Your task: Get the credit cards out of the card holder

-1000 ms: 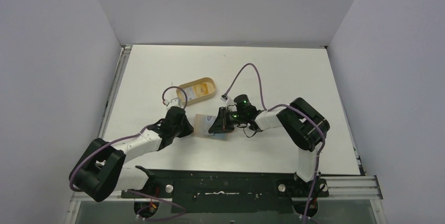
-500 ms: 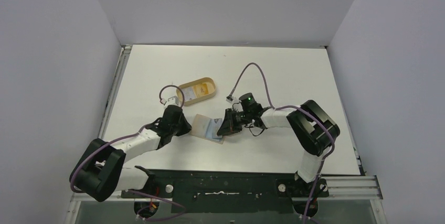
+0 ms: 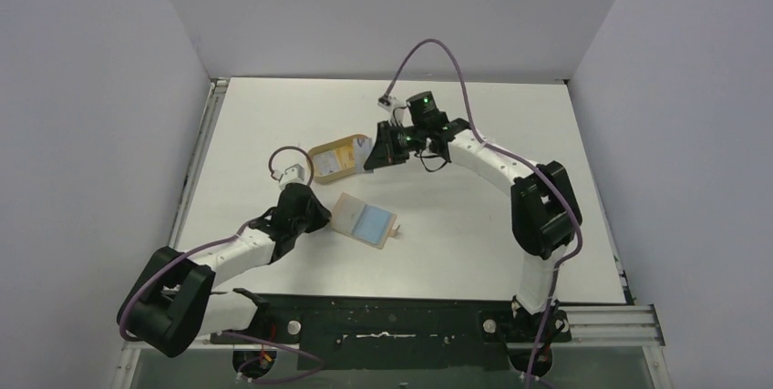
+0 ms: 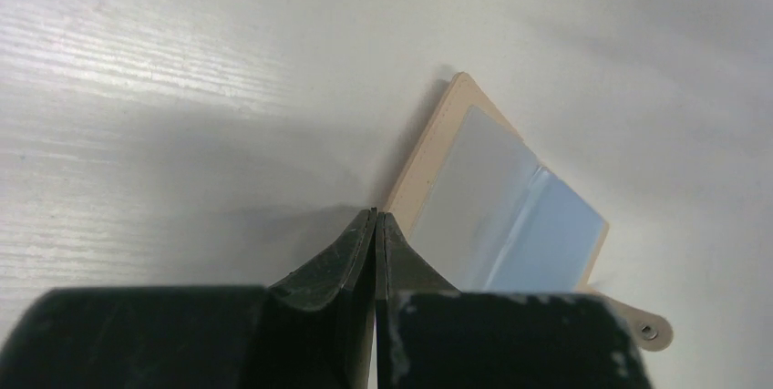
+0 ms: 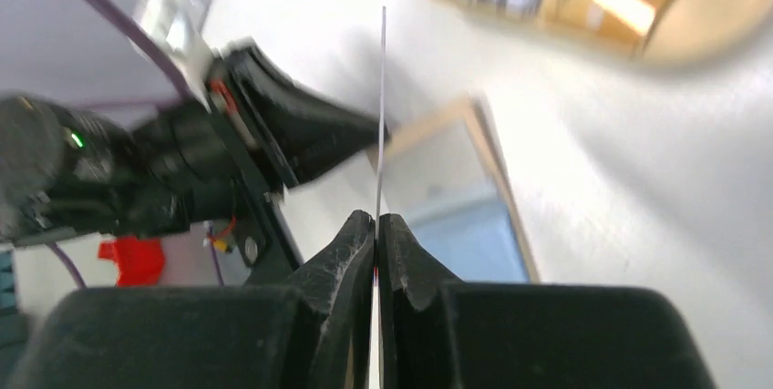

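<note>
Next, my right gripper releases the thin credit card onto the silver cards inside the oval tan tray [image 3: 326, 162].
The tan card holder [image 3: 363, 218] lies open on the table, a light blue credit card [image 3: 375, 222] in its right half and its snap tab [image 3: 397, 230] at the right. My left gripper [image 3: 321, 216] is shut and empty, its tips at the holder's left edge [image 4: 375, 216]. In the left wrist view the holder [image 4: 438, 148] and the blue card [image 4: 551, 243] lie just beyond the fingertips. My right gripper [image 3: 372, 154] is shut on a thin credit card [image 5: 381, 116], seen edge-on, and holds it in the air by the oval tray's right end, above the holder [image 5: 479, 129].
The oval tan tray [image 3: 319, 170] with a yellow inside holds silver and gold cards and sits behind the holder; it shows blurred in the right wrist view [image 5: 720, 20]. The left arm [image 5: 273, 125] lies low beside the holder. White walls enclose the table.
My right gripper has lifted off the card holder with a card and swung back toward the oval tray. The holder now lies uncovered. The left gripper has barely moved.
</note>
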Motion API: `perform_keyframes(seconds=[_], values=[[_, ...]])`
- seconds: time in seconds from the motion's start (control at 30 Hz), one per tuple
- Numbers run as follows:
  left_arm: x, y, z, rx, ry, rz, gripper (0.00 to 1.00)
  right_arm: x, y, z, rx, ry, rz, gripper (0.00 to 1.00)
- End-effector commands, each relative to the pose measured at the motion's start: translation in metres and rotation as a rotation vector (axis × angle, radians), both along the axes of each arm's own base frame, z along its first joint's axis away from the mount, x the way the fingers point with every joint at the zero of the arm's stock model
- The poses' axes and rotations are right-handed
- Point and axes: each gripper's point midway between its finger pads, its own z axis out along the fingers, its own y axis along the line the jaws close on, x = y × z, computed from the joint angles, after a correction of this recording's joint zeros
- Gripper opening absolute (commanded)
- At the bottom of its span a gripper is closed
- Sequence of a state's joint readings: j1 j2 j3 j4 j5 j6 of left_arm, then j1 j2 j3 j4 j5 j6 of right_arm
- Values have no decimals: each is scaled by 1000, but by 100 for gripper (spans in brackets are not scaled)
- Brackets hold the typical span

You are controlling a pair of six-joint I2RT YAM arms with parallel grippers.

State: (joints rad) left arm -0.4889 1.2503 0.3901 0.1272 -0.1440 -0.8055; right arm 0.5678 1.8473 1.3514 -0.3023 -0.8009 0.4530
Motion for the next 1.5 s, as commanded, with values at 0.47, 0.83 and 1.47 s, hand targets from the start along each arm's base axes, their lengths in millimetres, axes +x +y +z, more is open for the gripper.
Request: perform_keyframes(seconds=[0.47,0.83,1.47], values=[[73,-3,56,-88,-279,135,0,96,101,-19,31,-23,51,0],[68,8,48,-82,-273,151,0,107,125,-40,24,2,67,0],[100,-8,70,-95,-398,12,71,93,129,-51,-2,18,117,23]])
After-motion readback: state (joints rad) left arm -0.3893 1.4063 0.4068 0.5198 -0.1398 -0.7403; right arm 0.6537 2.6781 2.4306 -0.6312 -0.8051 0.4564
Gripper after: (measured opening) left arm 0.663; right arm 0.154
